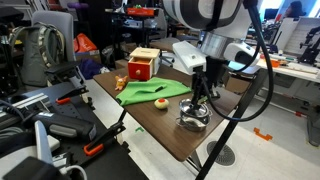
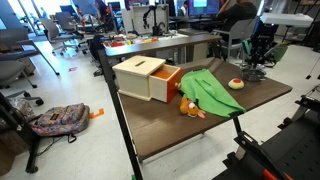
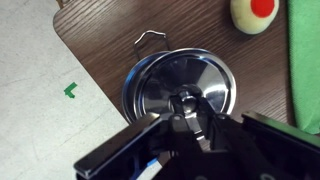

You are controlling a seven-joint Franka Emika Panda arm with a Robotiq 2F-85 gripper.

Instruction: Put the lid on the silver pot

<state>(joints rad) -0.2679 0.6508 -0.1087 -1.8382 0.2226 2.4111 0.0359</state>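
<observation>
Next, my gripper lets go of the lid flat on the silver pot's round rim (image 1: 194,113) (image 3: 180,95), near the edge of the table.
In the wrist view the shiny round lid (image 3: 205,80) lies right over the silver pot, whose rim (image 3: 131,88) shows around it near the table's corner. My gripper (image 3: 184,108) is straight above it, its fingers closed on the lid's central knob. In an exterior view the gripper (image 1: 197,103) reaches down onto the pot (image 1: 193,122) at the table's near end. In an exterior view the gripper (image 2: 252,60) and the pot (image 2: 252,73) are small at the table's far right end. The lid does not yet rest fully on the pot.
A green cloth (image 1: 150,90) (image 2: 210,90) lies mid-table, beside a wooden box with a red drawer (image 1: 143,65) (image 2: 145,78). A yellow toy with a red spot (image 3: 255,12) (image 2: 236,83) lies near the pot. The table edge is close by.
</observation>
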